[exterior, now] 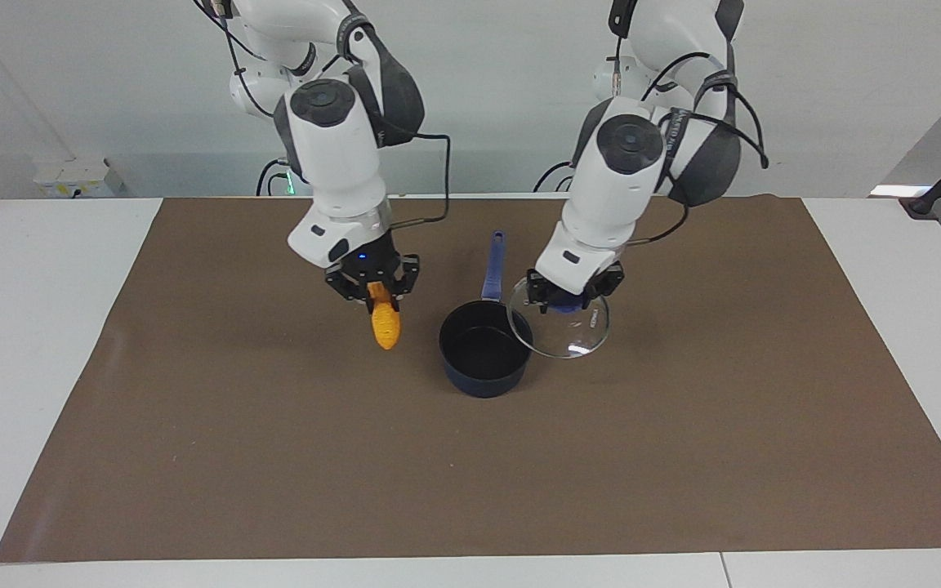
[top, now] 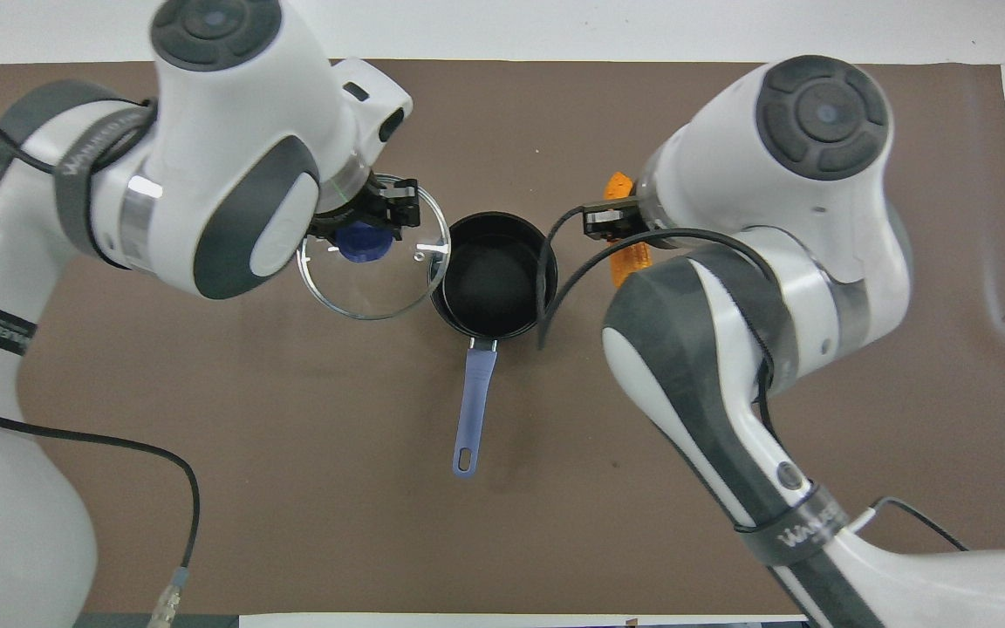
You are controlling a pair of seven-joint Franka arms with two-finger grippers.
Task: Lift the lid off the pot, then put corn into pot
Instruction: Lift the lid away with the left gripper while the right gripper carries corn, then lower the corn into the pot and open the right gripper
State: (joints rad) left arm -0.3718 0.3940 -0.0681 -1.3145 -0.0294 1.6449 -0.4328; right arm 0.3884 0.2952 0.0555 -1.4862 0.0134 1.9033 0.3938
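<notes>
Next, my left gripper releases the lid on the brown mat (top: 167, 287) under its own white arm, away from the pot. The lid is now held tilted beside the pot.
The pot (exterior: 483, 351) stands open on the brown mat, black inside, its blue handle (exterior: 493, 264) pointing toward the robots. My left gripper (exterior: 568, 300) is shut on the blue knob of the lid (exterior: 562, 333) and holds the glass lid tilted in the air, beside the pot toward the left arm's end, its edge over the pot's rim. My right gripper (exterior: 374, 290) is shut on the top of the corn (exterior: 386, 323), which hangs down above the mat beside the pot toward the right arm's end. In the overhead view the pot (top: 494, 275), the lid (top: 376, 262) and part of the corn (top: 629, 262) show.
The brown mat (exterior: 274, 457) covers most of the white table (exterior: 21, 327). Black cables hang from both arms; one loops over the pot's rim in the overhead view (top: 546, 288).
</notes>
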